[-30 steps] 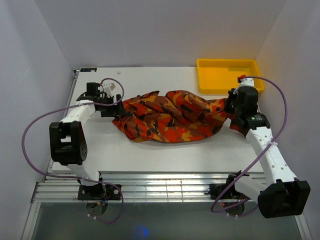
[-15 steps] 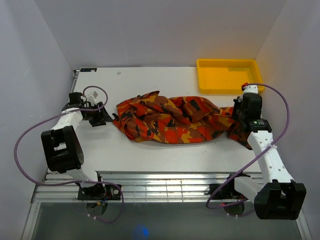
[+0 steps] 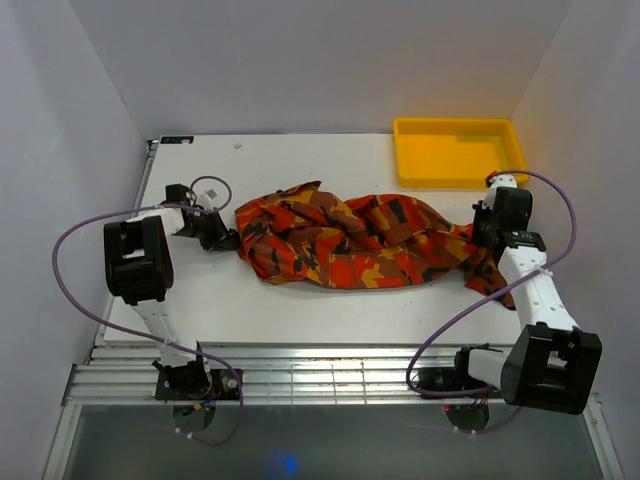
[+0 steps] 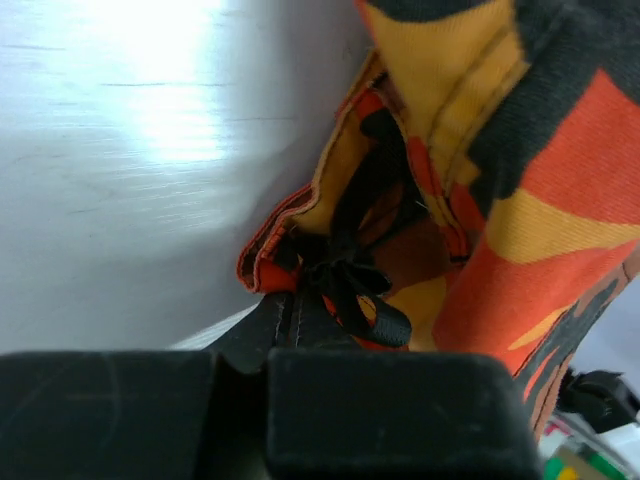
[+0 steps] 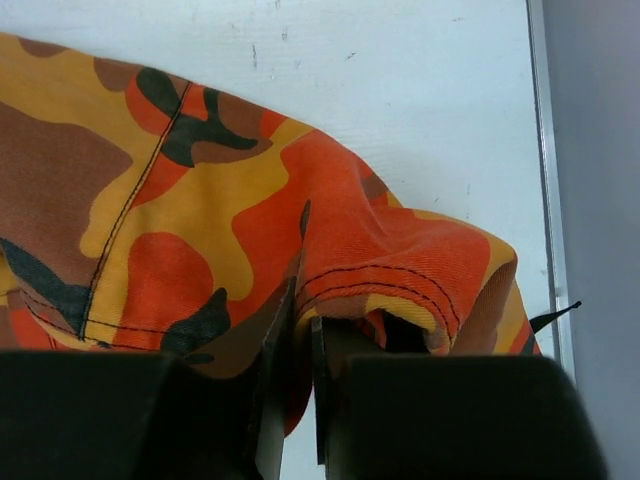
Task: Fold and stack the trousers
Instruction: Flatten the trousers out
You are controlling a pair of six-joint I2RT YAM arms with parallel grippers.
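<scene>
My right gripper needs to open, as it is pinching a bunched fold beside the trousers' hem, and take the trousers' near edge (image 3: 456, 267) before lifting and stretching them.
The camouflage trousers (image 3: 340, 240) lie bunched in a long heap across the middle of the table. My left gripper (image 3: 228, 240) sits low at their left end. In the left wrist view it (image 4: 285, 315) is shut, pinching the red hem edge beside a black drawstring (image 4: 365, 290) of the trousers (image 4: 540, 200). My right gripper (image 3: 487, 243) is at the right end, over cloth that trails toward the near right. There its jaws (image 5: 303, 310) stand a narrow slit apart, with a fold of the trousers (image 5: 200, 220) lying between the tips.
A yellow plastic tray (image 3: 450, 155) stands at the far right corner. The table's right edge (image 5: 545, 200) runs close beside the right gripper. Purple cables loop off both arms.
My left gripper swung out to the left, came back to the trousers' left edge and shut there. The right gripper dragged the right end nearer and rightward, and its jaws have parted slightly.
</scene>
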